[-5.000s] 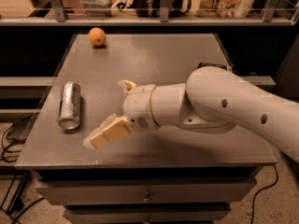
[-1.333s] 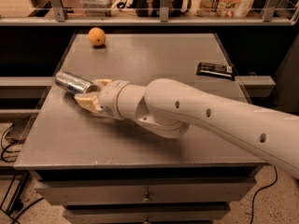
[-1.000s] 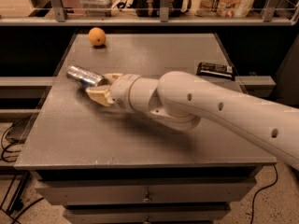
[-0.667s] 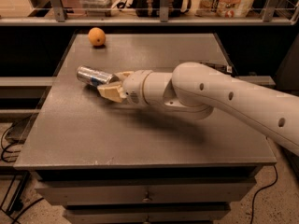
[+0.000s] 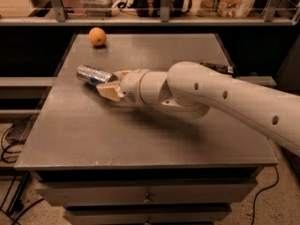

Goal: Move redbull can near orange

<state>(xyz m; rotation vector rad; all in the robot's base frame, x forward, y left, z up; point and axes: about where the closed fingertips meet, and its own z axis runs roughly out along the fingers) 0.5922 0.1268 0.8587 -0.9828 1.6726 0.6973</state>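
The robot's gripper should release the redbull can on the grey table's far end (image 5: 111, 46), with the can's free end close beside the orange.
The redbull can (image 5: 90, 74), slim and silver, is held on its side a little above the grey table (image 5: 140, 139), left of centre. My gripper (image 5: 111, 83) is shut on the can's right end, its tan fingers (image 5: 108, 91) above and below it. The orange (image 5: 97, 36) sits on the table at the far left corner, apart from the can and beyond it. My white arm reaches in from the right and hides the middle right of the table.
A flat black wrapped bar (image 5: 219, 68) lies at the table's right edge, partly hidden behind my arm. A shelf (image 5: 159, 18) with bags and boxes runs along the back. Drawers sit under the table's front edge.
I have taken hold of the can, which lay at the left edge, lifted it and carried it right and toward the far side, closer to the orange.
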